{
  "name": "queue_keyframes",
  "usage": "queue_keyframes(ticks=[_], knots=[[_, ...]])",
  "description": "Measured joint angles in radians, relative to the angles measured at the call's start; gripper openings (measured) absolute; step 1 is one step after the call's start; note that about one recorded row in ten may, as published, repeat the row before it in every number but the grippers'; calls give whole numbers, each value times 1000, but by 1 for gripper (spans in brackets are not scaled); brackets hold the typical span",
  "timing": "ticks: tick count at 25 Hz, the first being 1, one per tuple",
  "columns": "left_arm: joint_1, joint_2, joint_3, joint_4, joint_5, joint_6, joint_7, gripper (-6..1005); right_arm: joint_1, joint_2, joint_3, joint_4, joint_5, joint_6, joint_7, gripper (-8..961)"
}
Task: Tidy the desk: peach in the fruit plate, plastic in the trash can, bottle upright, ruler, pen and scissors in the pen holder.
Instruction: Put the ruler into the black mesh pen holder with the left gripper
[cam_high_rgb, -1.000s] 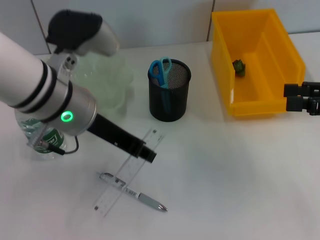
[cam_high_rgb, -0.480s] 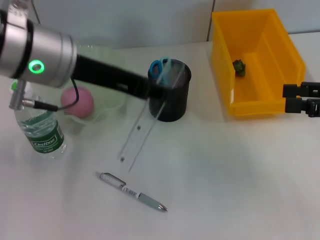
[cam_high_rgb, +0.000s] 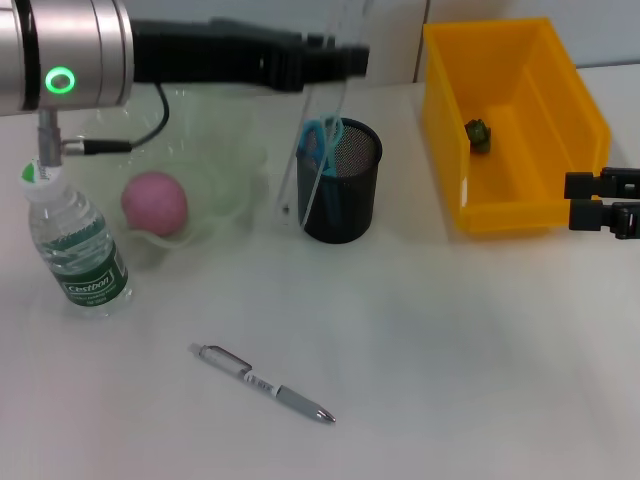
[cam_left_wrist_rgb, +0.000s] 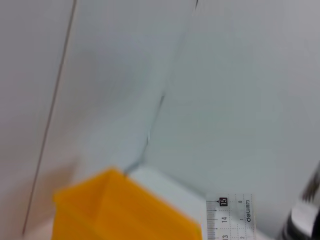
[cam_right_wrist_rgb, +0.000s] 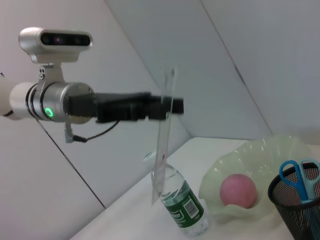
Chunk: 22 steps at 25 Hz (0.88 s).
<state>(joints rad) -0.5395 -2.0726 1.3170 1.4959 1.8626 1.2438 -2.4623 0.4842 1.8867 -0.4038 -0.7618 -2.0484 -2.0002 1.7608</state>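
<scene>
Next, my left gripper releases the clear ruler so that I leave it beside the blue scissors in the black mesh pen holder (cam_high_rgb: 342, 149). The ruler now hangs in front of the pen holder.
My left gripper (cam_high_rgb: 352, 58) is raised in front of the black mesh pen holder (cam_high_rgb: 340, 195), shut on the top of a clear ruler (cam_high_rgb: 312, 160). The ruler hangs steeply down in the air, its lower end in line with the holder's left side. In the right wrist view the ruler (cam_right_wrist_rgb: 162, 145) hangs from that gripper (cam_right_wrist_rgb: 172, 106). Blue scissors (cam_high_rgb: 322, 140) stand in the holder. The pen (cam_high_rgb: 265, 383) lies on the table in front. A pink peach (cam_high_rgb: 155, 203) sits in the pale fruit plate (cam_high_rgb: 215, 140). The bottle (cam_high_rgb: 75, 245) stands upright at the left. Green plastic (cam_high_rgb: 479, 133) lies in the yellow trash can (cam_high_rgb: 560, 110).
My right gripper (cam_high_rgb: 575, 200) is parked at the table's right edge, next to the yellow trash can, its fingers shut and holding nothing. The left arm's silver body (cam_high_rgb: 70, 60) spans the upper left above the plate and the bottle.
The left arm has lifted the ruler up and back, from low beside the holder to high above it. The ruler now hangs much steeper. The right arm has stayed still.
</scene>
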Motion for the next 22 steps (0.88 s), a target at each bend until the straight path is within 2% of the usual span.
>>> queue_keyframes(ticks=[2, 5, 6, 8, 9, 15, 19, 20, 22], knots=[[6, 0, 6, -14, -32, -28, 42, 396, 1, 0, 0, 0, 0, 0, 0, 805], [28, 0, 39, -90, -166, -128, 207, 398, 1, 0, -2, 1, -1, 0, -1, 804], [28, 0, 39, -90, -166, -128, 207, 399, 1, 0, -2, 1, -1, 0, -1, 804], [34, -1, 61, -178, -291, -176, 355, 400, 2, 0, -3, 1, -1, 0, -1, 804], [34, -1, 61, -178, -291, -176, 355, 401, 2, 0, -3, 1, -1, 0, -1, 804], [36, -5, 128, -348, -591, -257, 715, 405, 4, 0, -14, 1, -1, 0, -1, 804], [36, -4, 168, -369, -649, -297, 792, 408, 6, 0, -20, 1, -1, 0, -1, 804], [36, -5, 220, -373, -695, -350, 865, 408, 8, 0, -25, 1, -1, 0, -1, 804], [36, -5, 254, -374, -716, -384, 905, 409, 9, 0, -26, 1, -1, 0, -1, 804]])
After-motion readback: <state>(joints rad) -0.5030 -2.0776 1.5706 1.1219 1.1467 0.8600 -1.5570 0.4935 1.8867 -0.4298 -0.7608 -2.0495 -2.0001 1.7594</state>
